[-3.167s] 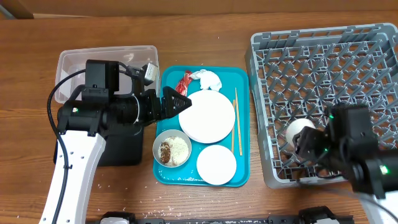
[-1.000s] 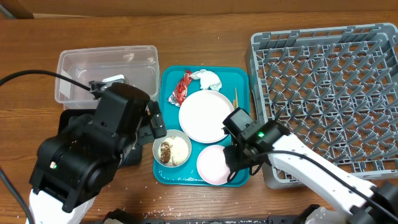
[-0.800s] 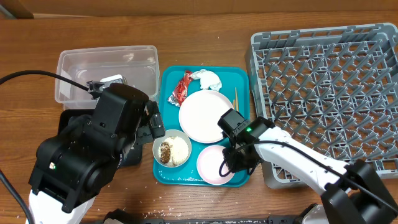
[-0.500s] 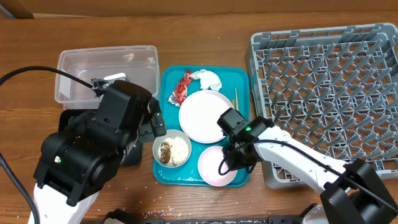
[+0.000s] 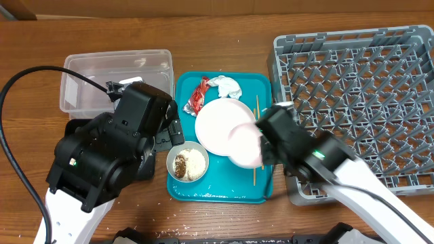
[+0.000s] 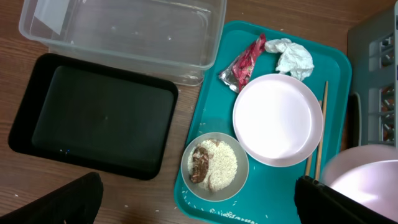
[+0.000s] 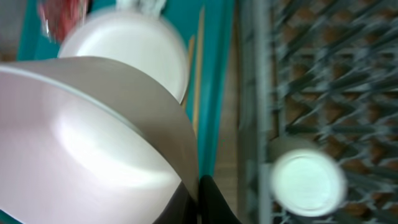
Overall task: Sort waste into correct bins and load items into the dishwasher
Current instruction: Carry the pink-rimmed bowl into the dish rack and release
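The small pink-tinged dish will go down from my right gripper onto the grey dish rack's wires (image 5: 329,112) (image 7: 364,65), just beyond the small white cup.
My right gripper (image 5: 263,148) is shut on the rim of the small pink-tinged dish (image 5: 244,144), which hangs tilted above the teal tray's right side. In the right wrist view the dish (image 7: 93,149) fills the left half, with the jaws (image 7: 200,198) pinched on its edge. A small white cup (image 7: 309,180) sits in the grey dish rack (image 5: 359,88). The large white plate (image 5: 218,125), the rice bowl (image 5: 188,163), the red wrapper (image 5: 198,95) and the tissue (image 5: 229,86) lie on the tray. My left gripper (image 6: 199,211) hangs open and empty high over the tray's near-left corner.
The clear tub (image 6: 124,31) and black tray (image 6: 93,115) stand left of the teal tray (image 6: 273,180). Chopsticks (image 6: 318,143) lie along the tray's right side. Loose rice grains dot the tray and the table by its front edge.
My right gripper closed on the pink dish, lifted it off the tray and carried it up and toward the rack. The left arm rose high and turned.
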